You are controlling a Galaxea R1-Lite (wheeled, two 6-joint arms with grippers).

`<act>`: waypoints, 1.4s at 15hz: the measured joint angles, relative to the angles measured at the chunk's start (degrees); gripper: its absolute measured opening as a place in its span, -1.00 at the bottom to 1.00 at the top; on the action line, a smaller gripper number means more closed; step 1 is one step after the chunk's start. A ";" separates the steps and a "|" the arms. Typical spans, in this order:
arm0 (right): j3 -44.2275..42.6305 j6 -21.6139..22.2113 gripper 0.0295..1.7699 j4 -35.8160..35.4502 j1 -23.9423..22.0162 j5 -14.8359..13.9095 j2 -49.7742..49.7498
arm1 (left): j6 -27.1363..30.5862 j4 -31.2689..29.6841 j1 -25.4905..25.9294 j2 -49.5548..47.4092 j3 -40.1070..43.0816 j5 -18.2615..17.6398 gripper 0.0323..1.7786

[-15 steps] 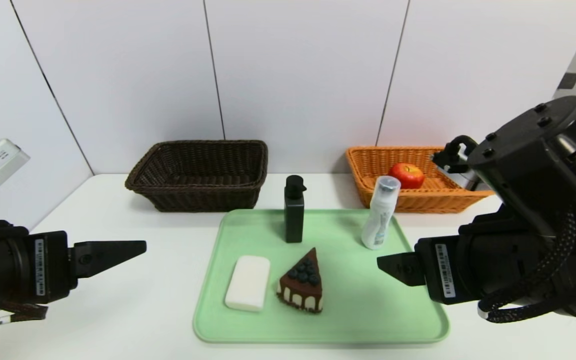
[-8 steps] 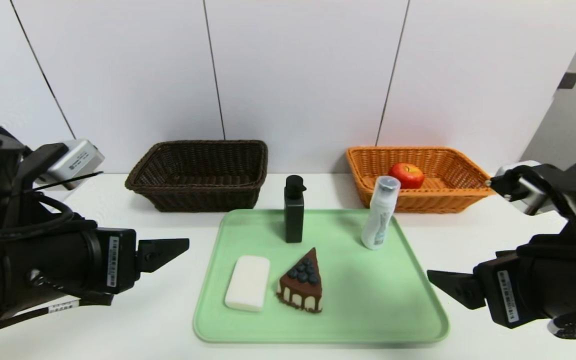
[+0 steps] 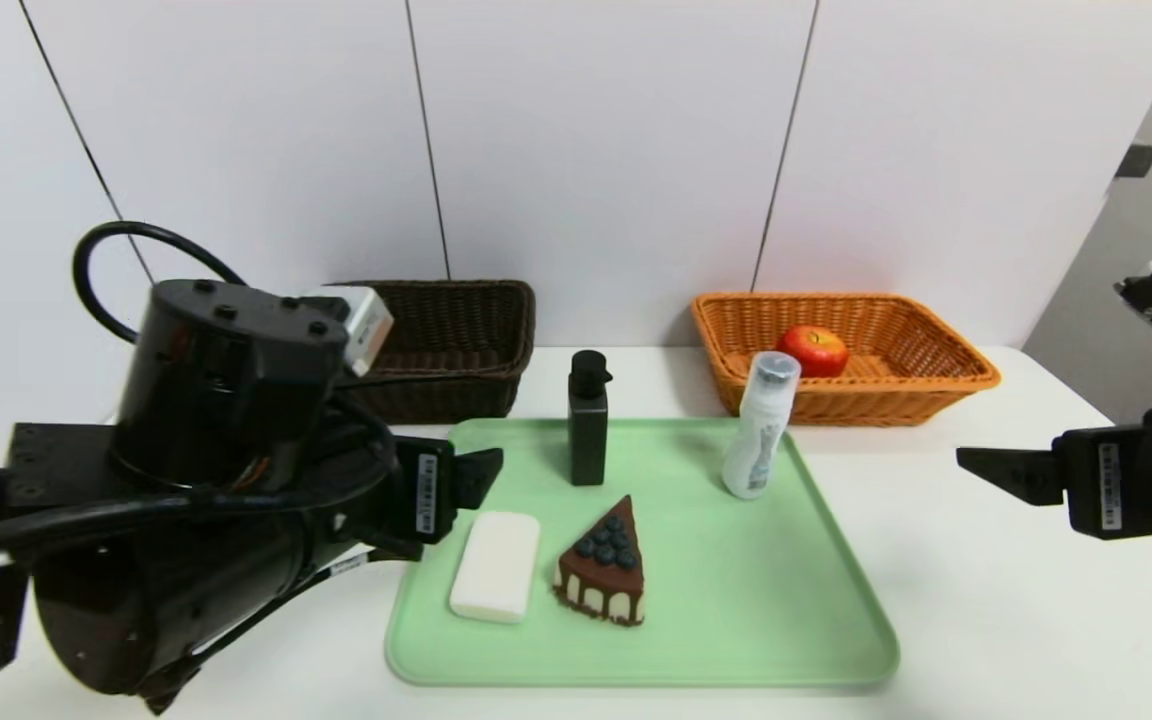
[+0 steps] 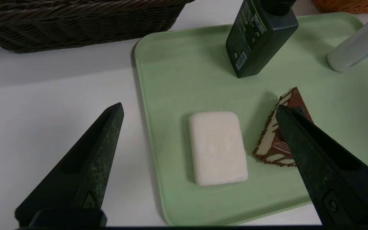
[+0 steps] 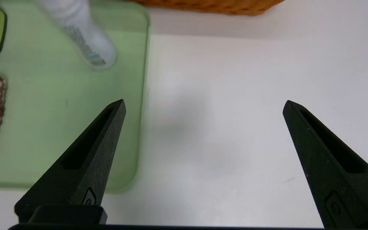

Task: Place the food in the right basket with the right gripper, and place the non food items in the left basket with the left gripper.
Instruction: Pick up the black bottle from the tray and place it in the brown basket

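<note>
My left gripper should move past the white soap bar next and close on the body (image 3: pixel 587 433) (image 4: pixel 258 41) of the black pump bottle.
On the green tray (image 3: pixel 736 620) lie a white soap bar (image 3: pixel 496 565) and a chocolate cake slice (image 3: pixel 604 565). A black pump bottle (image 3: pixel 588 420) and a white tube bottle (image 3: pixel 761 425) stand behind them. The red-yellow apple (image 3: pixel 813 351) rests in the orange right basket (image 3: pixel 936 375). My left gripper (image 3: pixel 481 475) hovers open at the tray's left edge. In the left wrist view the soap bar (image 4: pixel 217 147) lies between the spread fingers of the left gripper (image 4: pixel 200 108), untouched, and one finger covers part of the cake slice (image 4: pixel 275 140). My right gripper (image 3: pixel 976 462) is open and empty over bare table right of the tray.
The dark brown left basket (image 3: pixel 466 340) stands at the back left, partly hidden by my left arm. A white wall runs close behind both baskets. The right wrist view shows the right gripper (image 5: pixel 204 103) over white table beside the tray's edge (image 5: pixel 141 95).
My left arm swung right to the tray's left edge near the soap. My right arm drew back to the right, away from the tray. Both grippers stayed open.
</note>
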 joint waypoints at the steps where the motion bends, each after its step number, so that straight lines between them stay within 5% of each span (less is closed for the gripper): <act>1: -0.06 0.06 0.92 -0.91 -1.24 0.22 -0.09 | -0.22 -0.24 -0.85 2.18 -1.52 1.55 0.90; 5: 0.29 0.39 0.92 -1.24 -5.92 0.52 -0.22 | -2.68 -1.06 -4.74 8.91 -7.64 3.78 0.90; 10: 1.16 0.63 0.92 -1.38 -12.15 4.80 -0.05 | -5.38 -2.17 -8.59 15.80 -13.52 4.57 0.90; 13: 2.01 0.66 0.92 -1.38 -15.14 7.03 -0.28 | -4.46 -6.50 -10.50 19.43 -14.79 8.05 0.90; 21: 2.17 0.24 0.93 -1.55 -16.90 9.02 -0.28 | -1.52 -7.68 -11.22 26.69 -17.92 15.04 0.90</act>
